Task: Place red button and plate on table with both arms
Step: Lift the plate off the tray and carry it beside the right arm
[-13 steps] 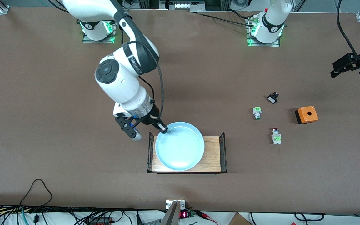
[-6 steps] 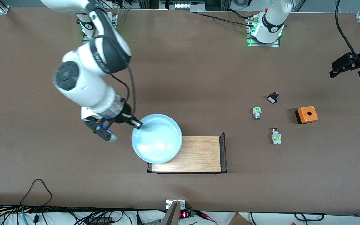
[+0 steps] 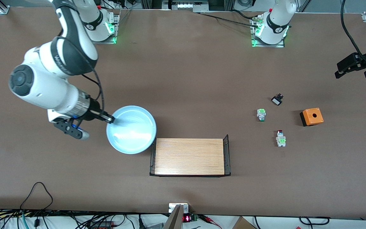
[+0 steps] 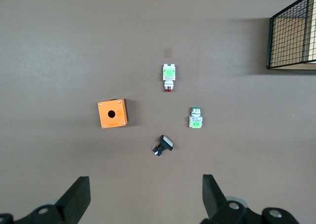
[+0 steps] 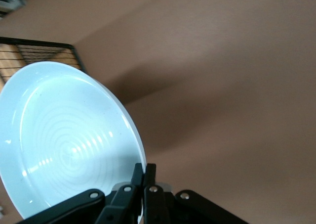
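Note:
My right gripper is going to release the light blue plate on the bare brown table (image 3: 96,106) nearer the right arm's base, clear of the wooden tray.
My right gripper (image 3: 110,120) is shut on the rim of the light blue plate (image 3: 131,129), which hangs over the brown table (image 3: 202,79) just off the wooden tray, toward the right arm's end. In the right wrist view the fingers (image 5: 143,172) pinch the plate's edge (image 5: 64,145). The red button (image 3: 280,138) lies on the table toward the left arm's end; the left wrist view shows it too (image 4: 169,76). High over that end my left gripper (image 3: 351,75) waits, open and holding nothing (image 4: 145,199).
The wooden tray (image 3: 189,156) with black wire ends sits near the front middle. Near the red button lie a green-and-silver part (image 3: 261,114), a small black-and-white part (image 3: 277,100) and an orange box (image 3: 312,116). Cables run along the front edge.
My right arm has carried the plate off the wooden tray and toward its own end of the table. The left arm has barely moved.

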You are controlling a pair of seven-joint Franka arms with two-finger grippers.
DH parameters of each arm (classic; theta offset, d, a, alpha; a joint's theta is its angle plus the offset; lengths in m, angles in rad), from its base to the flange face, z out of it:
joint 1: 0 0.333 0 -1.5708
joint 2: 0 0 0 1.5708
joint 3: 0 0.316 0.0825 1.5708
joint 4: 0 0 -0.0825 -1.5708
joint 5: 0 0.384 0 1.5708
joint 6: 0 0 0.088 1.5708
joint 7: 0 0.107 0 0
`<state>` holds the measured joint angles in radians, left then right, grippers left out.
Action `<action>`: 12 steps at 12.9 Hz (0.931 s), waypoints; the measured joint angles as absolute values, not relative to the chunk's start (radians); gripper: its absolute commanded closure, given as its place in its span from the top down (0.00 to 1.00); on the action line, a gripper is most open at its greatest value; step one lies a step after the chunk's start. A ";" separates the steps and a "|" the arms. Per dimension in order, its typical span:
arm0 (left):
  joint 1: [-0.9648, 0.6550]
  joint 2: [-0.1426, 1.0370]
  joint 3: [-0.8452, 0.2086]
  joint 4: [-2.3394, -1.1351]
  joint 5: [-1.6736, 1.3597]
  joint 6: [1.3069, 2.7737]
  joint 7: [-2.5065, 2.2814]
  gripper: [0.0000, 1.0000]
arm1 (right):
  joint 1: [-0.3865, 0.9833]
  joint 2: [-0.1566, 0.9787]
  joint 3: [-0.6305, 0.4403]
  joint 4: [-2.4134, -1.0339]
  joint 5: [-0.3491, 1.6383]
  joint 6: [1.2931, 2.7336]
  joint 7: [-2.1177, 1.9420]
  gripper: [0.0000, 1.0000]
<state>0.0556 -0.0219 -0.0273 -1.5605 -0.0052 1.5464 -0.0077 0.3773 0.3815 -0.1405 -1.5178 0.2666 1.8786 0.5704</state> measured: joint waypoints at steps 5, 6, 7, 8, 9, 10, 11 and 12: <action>0.056 -0.023 -0.028 -1.553 -0.005 1.544 -0.009 1.00 | 0.276 0.353 -0.142 -1.639 0.209 1.860 0.364 0.00; 0.056 -0.023 -0.028 -1.553 -0.005 1.544 -0.009 1.00 | 0.249 0.353 -0.143 -1.661 0.193 1.862 0.325 0.00; 0.056 -0.023 -0.029 -1.552 -0.005 1.544 -0.010 1.00 | 0.220 0.352 -0.143 -1.685 0.177 1.866 0.287 0.00; 0.056 -0.023 -0.029 -1.552 -0.005 1.544 -0.010 1.00 | 0.191 0.352 -0.143 -1.710 0.167 1.875 0.246 0.00; 0.056 -0.023 -0.029 -1.552 -0.005 1.544 -0.010 1.00 | 0.165 0.351 -0.143 -1.734 0.161 1.886 0.200 0.00; 0.056 -0.023 -0.029 -1.552 -0.005 1.544 -0.010 1.00 | 0.143 0.350 -0.143 -1.763 0.159 1.908 0.154 0.00; 0.056 -0.023 -0.029 -1.551 -0.005 1.544 -0.010 1.00 | 0.125 0.346 -0.143 -1.798 0.158 1.943 0.109 0.00; 0.056 -0.023 -0.029 -1.551 -0.005 1.544 -0.010 1.00 | 0.113 0.340 -0.143 -1.840 0.154 1.989 0.064 0.00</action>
<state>0.0556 -0.0233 -0.0292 -1.5512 -0.0052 1.5442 -0.0101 0.1125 0.3397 -0.1430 -1.8396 0.1543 1.9889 0.0640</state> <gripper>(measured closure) 0.000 0.982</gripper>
